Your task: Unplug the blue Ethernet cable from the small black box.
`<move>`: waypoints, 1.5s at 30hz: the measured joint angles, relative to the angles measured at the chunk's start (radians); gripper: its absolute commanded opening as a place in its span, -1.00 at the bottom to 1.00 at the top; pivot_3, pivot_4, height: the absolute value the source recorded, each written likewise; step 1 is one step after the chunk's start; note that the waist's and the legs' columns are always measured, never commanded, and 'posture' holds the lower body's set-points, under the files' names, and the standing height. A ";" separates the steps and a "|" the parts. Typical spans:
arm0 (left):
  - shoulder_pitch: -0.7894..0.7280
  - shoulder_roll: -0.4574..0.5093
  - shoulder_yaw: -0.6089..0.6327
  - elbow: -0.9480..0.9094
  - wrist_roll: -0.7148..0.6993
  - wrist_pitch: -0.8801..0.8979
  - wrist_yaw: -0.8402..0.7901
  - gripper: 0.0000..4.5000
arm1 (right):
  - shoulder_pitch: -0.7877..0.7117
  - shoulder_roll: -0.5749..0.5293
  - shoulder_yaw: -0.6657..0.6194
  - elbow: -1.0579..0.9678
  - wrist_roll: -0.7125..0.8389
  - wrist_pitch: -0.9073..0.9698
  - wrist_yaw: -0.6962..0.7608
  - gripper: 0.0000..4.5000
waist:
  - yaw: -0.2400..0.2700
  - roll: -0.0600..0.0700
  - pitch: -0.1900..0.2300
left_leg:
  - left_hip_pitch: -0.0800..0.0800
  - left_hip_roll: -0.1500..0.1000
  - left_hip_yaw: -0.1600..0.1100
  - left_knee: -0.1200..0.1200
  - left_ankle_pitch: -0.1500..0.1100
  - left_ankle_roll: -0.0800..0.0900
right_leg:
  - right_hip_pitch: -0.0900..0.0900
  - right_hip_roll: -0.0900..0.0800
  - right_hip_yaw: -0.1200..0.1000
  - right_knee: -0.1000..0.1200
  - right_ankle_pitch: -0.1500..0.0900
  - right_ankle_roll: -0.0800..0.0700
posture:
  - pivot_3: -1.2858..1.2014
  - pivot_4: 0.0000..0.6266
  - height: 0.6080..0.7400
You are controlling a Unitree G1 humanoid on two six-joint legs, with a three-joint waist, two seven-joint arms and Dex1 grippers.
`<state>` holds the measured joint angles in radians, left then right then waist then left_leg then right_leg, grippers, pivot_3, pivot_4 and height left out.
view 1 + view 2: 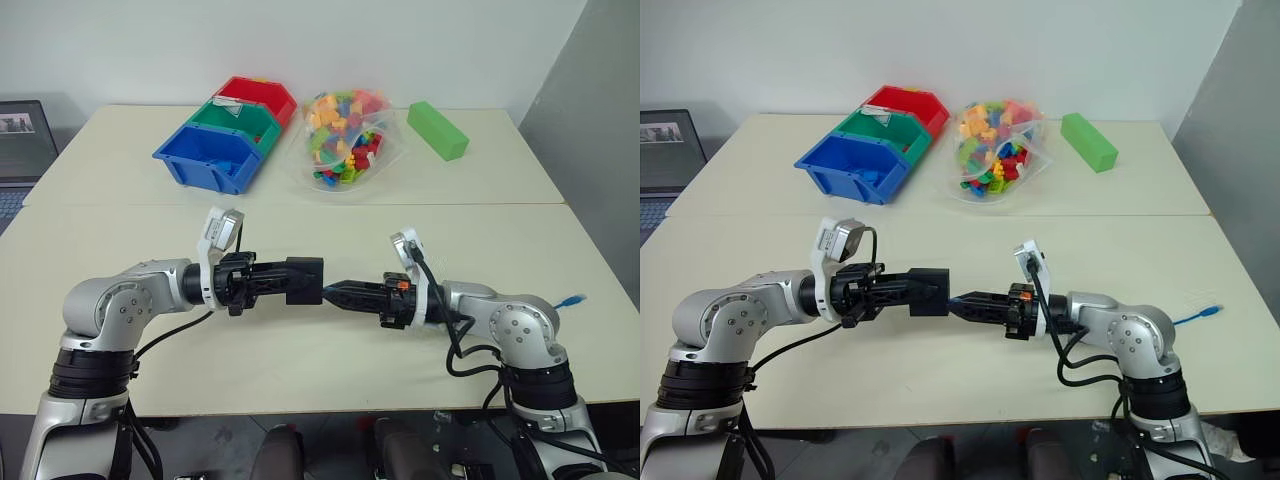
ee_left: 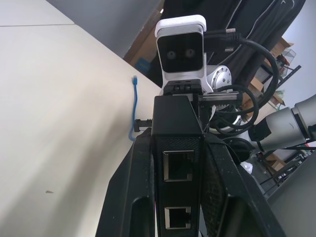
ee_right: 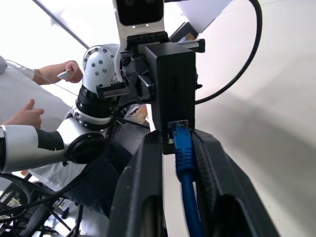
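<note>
The robot's left gripper should release the small black box on the bare table [image 1: 239,250] just in front of the blue bin.
My left gripper [image 1: 298,280] is shut on the small black box [image 1: 306,279] and holds it level above the table in front of me. In the left wrist view the box [image 2: 177,116] sits between the fingers [image 2: 129,192], and two empty ports show on its near side. The blue Ethernet cable [image 3: 184,157] is plugged into a port on the box's other side [image 3: 171,81]. My right gripper [image 1: 336,293] is shut on the cable's plug, right against the box. The cable's free end [image 1: 572,299] lies on the table at the far right.
At the back of the table stand a blue bin [image 1: 205,160], a green bin [image 1: 240,122] and a red bin [image 1: 260,95]. Beside them are a clear bag of coloured bricks [image 1: 345,140] and a green block [image 1: 437,130]. A laptop [image 1: 20,140] sits far left. A person's hands [image 3: 24,114] appear behind my left arm.
</note>
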<state>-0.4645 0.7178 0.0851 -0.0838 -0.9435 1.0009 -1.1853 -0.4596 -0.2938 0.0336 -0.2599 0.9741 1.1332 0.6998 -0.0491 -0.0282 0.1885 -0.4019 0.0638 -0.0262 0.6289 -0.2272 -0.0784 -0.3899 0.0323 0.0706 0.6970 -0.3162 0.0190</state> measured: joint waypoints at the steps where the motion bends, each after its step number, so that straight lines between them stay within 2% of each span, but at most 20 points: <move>1: 0.000 -0.001 0.000 0.000 0.000 0.000 -0.002 -0.65 | 0.000 -0.001 0.000 0.000 0.001 0.000 0.004 -0.97 | 0.000 0.000 0.000 | 0.000 0.000 0.000 0.000 0.000 0.000 | 0.000 0.000 0.000 0.000 0.000 0.000 | 0.03 -0.52 1.00; 16: 0.000 -0.012 -0.008 0.000 0.000 0.001 -0.005 -0.65 | -0.002 -0.032 0.004 0.000 0.000 -0.001 0.034 -0.97 | 0.000 0.000 0.000 | 0.000 0.000 0.000 0.000 0.000 0.000 | 0.000 0.000 0.000 0.000 0.000 0.000 | 0.03 -0.52 1.00; 22: 0.012 0.017 0.012 0.014 0.006 -0.004 -0.004 -0.65 | 0.032 -0.161 -0.025 0.023 -0.020 -0.004 0.054 -0.98 | 0.000 0.000 0.000 | 0.000 0.000 0.000 0.000 0.000 0.000 | 0.000 0.000 0.000 -0.001 0.000 0.000 | 0.03 -0.52 1.00; 26: 0.032 0.018 0.017 0.014 0.009 -0.005 -0.002 -0.65 | 0.048 -0.193 -0.055 0.040 -0.037 -0.033 0.058 -0.98 | -0.002 0.000 0.000 | 0.000 0.000 0.000 0.000 0.000 0.000 | 0.000 0.000 0.000 -0.001 0.000 0.000 | 0.03 -0.52 1.00; 30: 0.044 0.017 0.024 0.013 0.011 -0.006 0.015 -0.65 | -0.010 -0.149 -0.082 0.187 -0.188 -0.219 -0.025 -0.98 | -0.006 0.000 0.000 | 0.000 0.000 0.001 0.000 0.000 0.000 | 0.000 0.000 0.001 -0.001 0.000 0.000 | 0.03 -0.52 1.00; 33: 0.048 0.009 0.029 0.012 0.017 -0.010 0.025 -0.65 | -0.110 -0.122 -0.062 0.399 -0.438 -0.518 -0.164 -0.98 | -0.008 0.000 0.001 | 0.000 0.000 0.002 0.000 0.000 0.000 | -0.001 0.000 0.001 -0.001 0.000 0.000 | 0.03 -0.52 1.00; 35: 0.049 0.005 0.030 0.012 0.022 -0.011 0.035 -0.65 | -0.155 -0.122 -0.048 0.525 -0.577 -0.677 -0.238 -0.67 | -0.007 0.000 0.001 | -0.001 0.000 0.002 -0.001 0.000 0.000 | -0.001 0.000 0.001 -0.001 0.000 0.000 | 0.03 -0.52 1.00; 38: 0.050 0.003 0.030 0.012 0.029 -0.027 0.043 -0.65 | -0.182 -0.113 -0.028 0.645 -0.691 -0.808 -0.285 -0.37 | -0.005 0.000 0.000 | -0.002 0.000 0.002 -0.001 0.000 0.000 | -0.002 0.000 0.001 -0.001 0.001 -0.002 | 0.03 -0.52 1.00; 40: 0.052 0.000 0.033 0.012 0.037 -0.034 0.058 -0.65 | -0.182 -0.099 -0.022 0.670 -0.720 -0.843 -0.283 -0.15 | -0.005 0.000 0.000 | -0.004 0.000 0.002 -0.001 0.000 -0.001 | -0.004 0.000 0.001 -0.001 0.003 -0.006 | 0.03 -0.52 1.00; 41: 0.053 -0.004 0.034 0.012 0.045 -0.043 0.067 -0.65 | -0.182 -0.092 -0.018 0.670 -0.724 -0.857 -0.277 -0.11 | -0.005 0.000 0.000 | -0.006 0.000 0.002 -0.001 0.000 -0.001 | -0.006 -0.001 0.001 -0.001 0.003 -0.006 | 0.03 -0.52 1.00; 45: 0.060 -0.048 0.039 0.014 0.094 -0.111 0.134 -0.65 | -0.174 -0.103 -0.013 0.632 -0.751 -0.882 -0.245 0.35 | -0.002 0.000 0.000 | -0.014 0.000 0.001 0.001 0.000 -0.001 | -0.015 -0.001 0.001 0.002 0.003 -0.006 | 0.03 -0.52 1.00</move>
<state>-0.4043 0.6694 0.1236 -0.0694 -0.8499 0.8896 -1.0509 -0.6336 -0.3965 0.0205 0.3720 0.2231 0.2507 0.4547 -0.0507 -0.0282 0.1890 -0.4161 0.0636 -0.0249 0.6296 -0.2271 -0.0791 -0.4051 0.0313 0.0714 0.6994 -0.3129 0.0134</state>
